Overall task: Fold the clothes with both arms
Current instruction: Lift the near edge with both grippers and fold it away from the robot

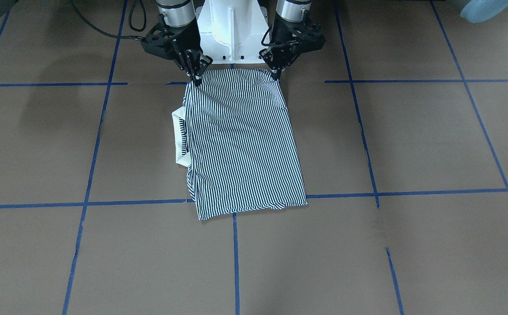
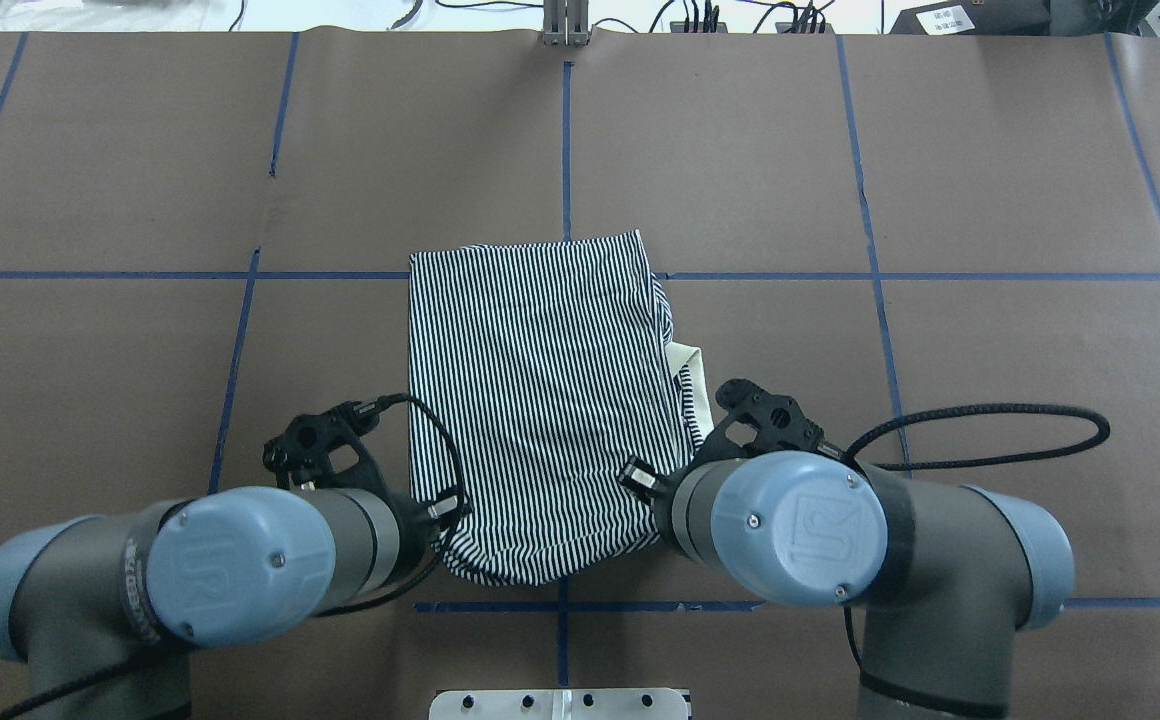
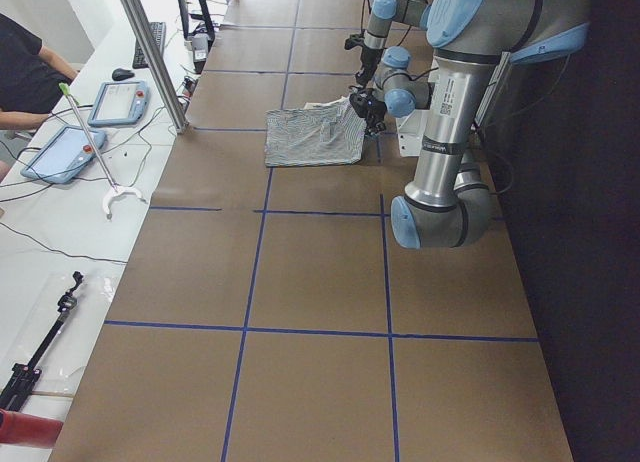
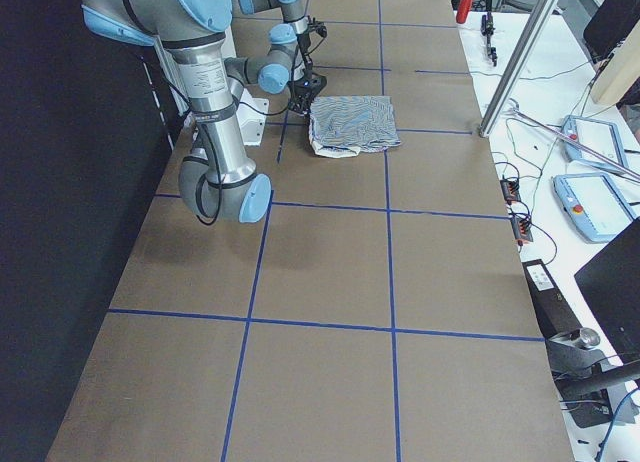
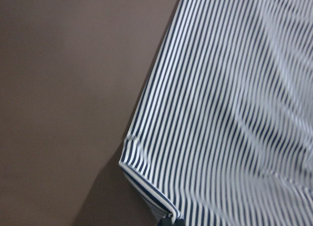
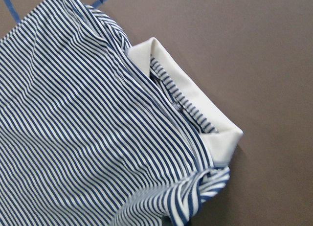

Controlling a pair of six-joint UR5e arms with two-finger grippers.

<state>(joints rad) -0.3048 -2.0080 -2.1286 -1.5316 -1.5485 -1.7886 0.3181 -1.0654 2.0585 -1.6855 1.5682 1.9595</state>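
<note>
The robot's left gripper will release the striped polo shirt's near corner a little short of its far corner (image 1: 305,200), which lies beside the blue tape line.
The navy-and-white striped polo shirt (image 1: 241,140) lies folded into a long rectangle in the middle of the table (image 2: 530,400). Its cream collar (image 1: 178,140) sticks out at one side (image 2: 697,385) (image 6: 215,133). My left gripper (image 1: 276,75) is shut on the shirt's corner nearest the robot. My right gripper (image 1: 197,78) is shut on the other near corner. In the overhead view both wrists hide the fingertips. The left wrist view shows the striped corner (image 5: 146,182) just off the brown table. The shirt also shows in the side views (image 3: 310,142) (image 4: 355,122).
The white pedestal base (image 1: 232,30) stands right behind the shirt's near edge. A black cable (image 2: 990,440) loops in the air from the right gripper's wrist. Blue tape lines (image 1: 236,262) grid the brown tabletop. A side bench holds tablets (image 3: 60,152) behind a metal post (image 3: 150,52).
</note>
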